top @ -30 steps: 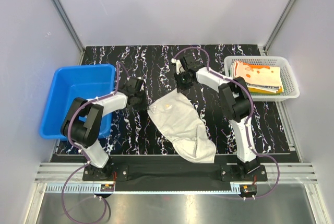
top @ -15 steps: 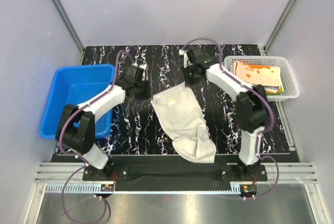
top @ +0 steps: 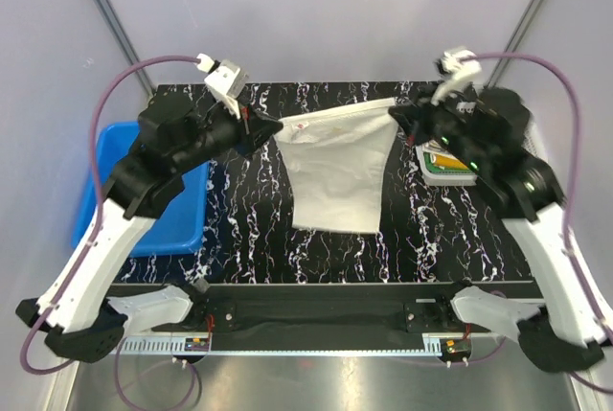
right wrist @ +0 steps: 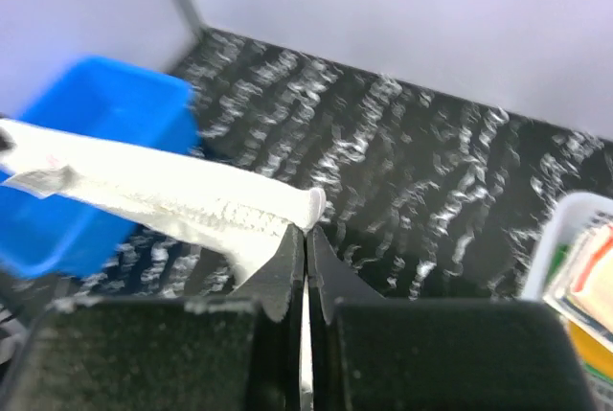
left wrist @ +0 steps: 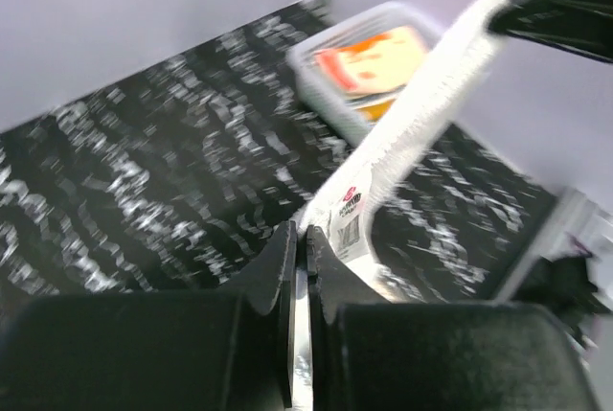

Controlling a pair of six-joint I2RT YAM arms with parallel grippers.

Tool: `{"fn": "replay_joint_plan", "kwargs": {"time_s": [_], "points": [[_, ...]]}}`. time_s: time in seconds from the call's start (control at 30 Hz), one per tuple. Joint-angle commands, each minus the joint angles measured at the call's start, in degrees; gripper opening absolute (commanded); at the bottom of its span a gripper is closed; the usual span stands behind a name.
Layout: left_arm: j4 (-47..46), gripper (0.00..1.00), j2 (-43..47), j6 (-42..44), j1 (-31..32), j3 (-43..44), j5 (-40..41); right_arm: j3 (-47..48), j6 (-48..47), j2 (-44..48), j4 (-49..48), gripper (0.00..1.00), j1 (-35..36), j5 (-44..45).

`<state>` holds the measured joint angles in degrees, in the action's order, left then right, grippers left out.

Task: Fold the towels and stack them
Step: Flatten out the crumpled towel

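I will set the towel, now hanging over the middle of the table, down with my left gripper on the marbled table (top: 331,203), between the blue bin and white basket.
A whitish-beige towel (top: 335,167) hangs spread in the air over the middle of the table, its top edge stretched between my two grippers. My left gripper (top: 271,128) is shut on its top left corner. My right gripper (top: 396,116) is shut on its top right corner. In the left wrist view the towel (left wrist: 412,124) runs away from the gripper (left wrist: 303,237), its label showing. In the right wrist view the towel (right wrist: 163,195) runs left from the gripper (right wrist: 306,231). Folded towels (top: 448,160), orange and yellow, lie in the white basket, mostly hidden by the right arm.
A blue plastic bin (top: 172,210) stands at the table's left, partly under the left arm; it also shows in the right wrist view (right wrist: 86,143). The white mesh basket (left wrist: 330,80) stands at the right edge. The black marbled table (top: 249,229) lies below the towel.
Both arms rose and moved apart, lifting the towel off the table and stretching it flat in the air; before, it lay crumpled on the table.
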<state>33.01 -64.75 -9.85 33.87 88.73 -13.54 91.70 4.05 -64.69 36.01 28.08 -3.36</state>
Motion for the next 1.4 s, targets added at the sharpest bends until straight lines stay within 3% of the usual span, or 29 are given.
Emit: {"fn": "replay_joint_plan", "kwargs": {"time_s": [0.0,0.1,0.23,0.37,0.43,0.6,0.7,0.8,1.07,1.2,1.37], "points": [[2.8,0.00,4.1,2.3,4.4,1.3,-3.2,-6.2,4.6,8.9,-3.0,0.00,0.4,-6.3],[2.9,0.00,6.4,1.4,7.3,0.7,-3.8,-14.3,6.8,16.3,-7.0,0.00,0.5,-11.0],[4.3,0.00,6.1,1.1,10.2,1.4,-3.5,-17.3,9.1,21.1,-10.3,0.00,0.5,-13.8],[6.3,0.00,4.4,1.4,11.6,6.0,-0.3,-13.8,7.9,20.2,-10.0,0.00,0.4,-11.7],[8.5,0.00,2.5,1.4,11.6,9.0,3.7,-10.8,6.7,19.1,-9.9,0.00,0.5,-4.3],[17.0,0.00,-8.3,5.5,11.0,24.4,10.6,-3.4,0.6,9.5,-7.9,0.00,0.5,4.6],[17.2,0.00,-14.1,5.5,5.6,26.5,9.1,-3.1,-1.9,3.4,-10.8,0.00,0.4,7.7],[11.4,0.00,-17.1,4.1,-2.0,23.1,4.5,-3.9,-3.8,-3.7,-15.3,0.00,-0.9,9.0],[-1.6,0.00,-33.0,5.1,-14.0,21.9,-4.7,1.6,-2.3,-29.8,-26.7,0.00,-11.4,-5.6],[-3.0,0.00,-45.5,6.1,-16.5,26.6,-7.6,5.4,-3.1,-40.5,-31.0,0.00,-13.0,-14.0],[-3.0,0.00,-53.2,9.5,-16.8,29.7,-7.6,7.7,-3.8,-49.6,-34.5,0.00,-13.4,-17.9]]}}
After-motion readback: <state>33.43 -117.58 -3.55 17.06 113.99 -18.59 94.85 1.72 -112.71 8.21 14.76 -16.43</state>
